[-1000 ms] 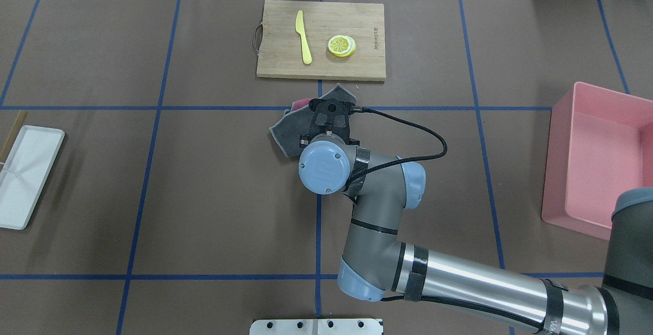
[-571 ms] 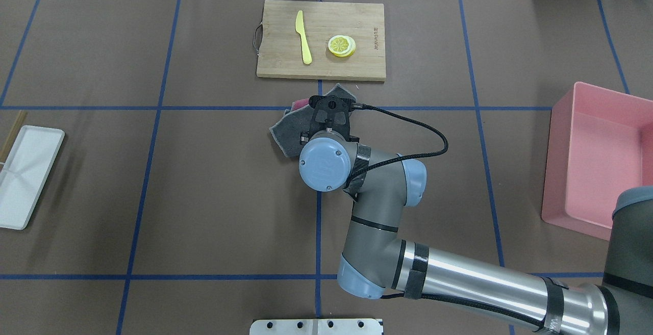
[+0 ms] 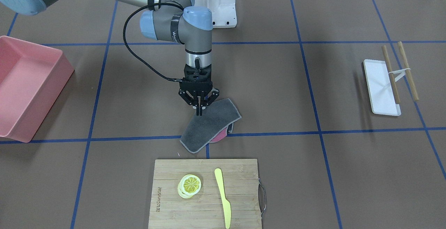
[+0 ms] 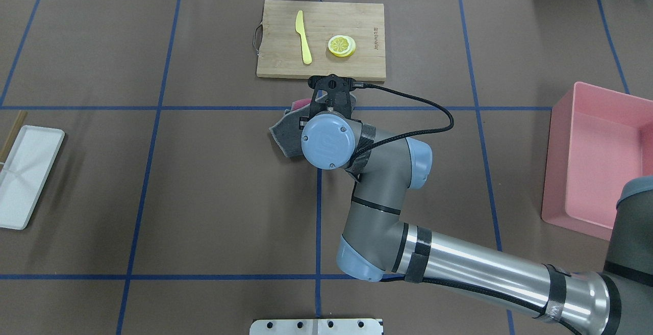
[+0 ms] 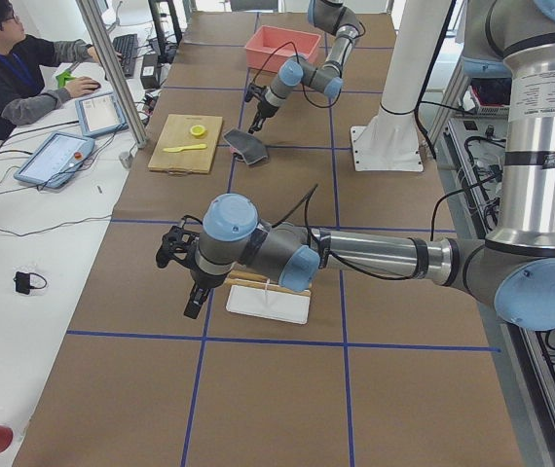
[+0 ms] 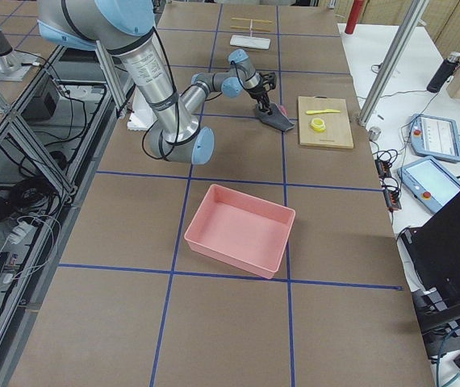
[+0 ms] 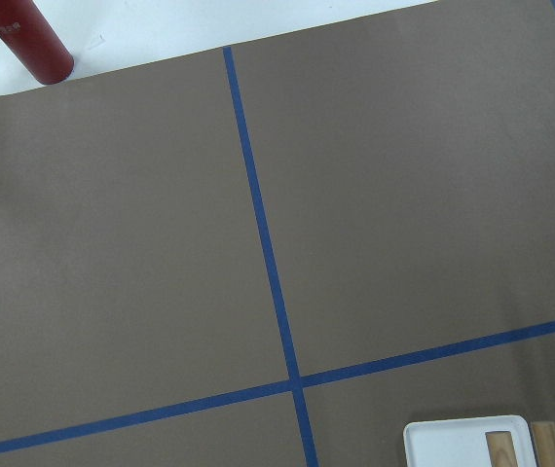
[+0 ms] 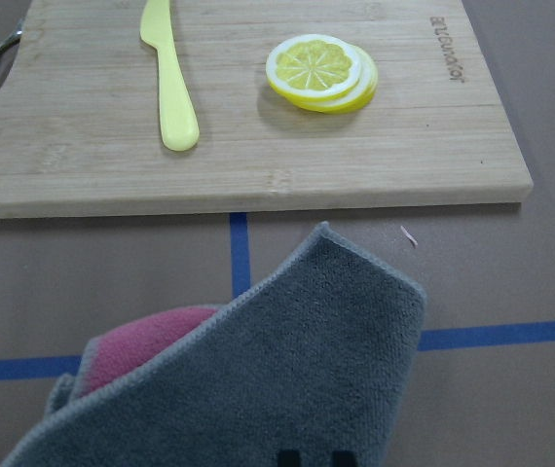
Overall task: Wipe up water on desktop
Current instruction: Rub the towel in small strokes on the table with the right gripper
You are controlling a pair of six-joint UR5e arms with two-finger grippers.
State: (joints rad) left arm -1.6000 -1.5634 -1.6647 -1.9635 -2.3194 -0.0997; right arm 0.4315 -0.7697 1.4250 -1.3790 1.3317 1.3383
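The grey cloth lies flat under my right fingertips; open, lower, pinch a fold (image 3: 203,116), then lift.
The brown desktop (image 4: 204,197) with blue tape lines holds a folded grey cloth (image 3: 209,124) with a pink part (image 3: 220,137) showing under it. No water shows on the surface. My right gripper (image 3: 198,112) points straight down and is shut on the cloth's edge that faces the robot. In the overhead view my wrist hides the gripper, and only the cloth's left part (image 4: 284,133) shows. The right wrist view shows the cloth (image 8: 258,370) close up, just short of the cutting board. My left gripper (image 5: 192,306) hovers near the white tray; I cannot tell whether it is open or shut.
A bamboo cutting board (image 4: 367,65) with a yellow knife (image 4: 303,36) and lemon slices (image 4: 342,46) lies just beyond the cloth. A pink bin (image 4: 561,161) stands at the right. A white tray (image 4: 25,172) with bamboo sticks lies at the left.
My right wrist has moved away from the robot toward the cutting board and now covers the cloth's far corner. The cloth's left part has stayed in place.
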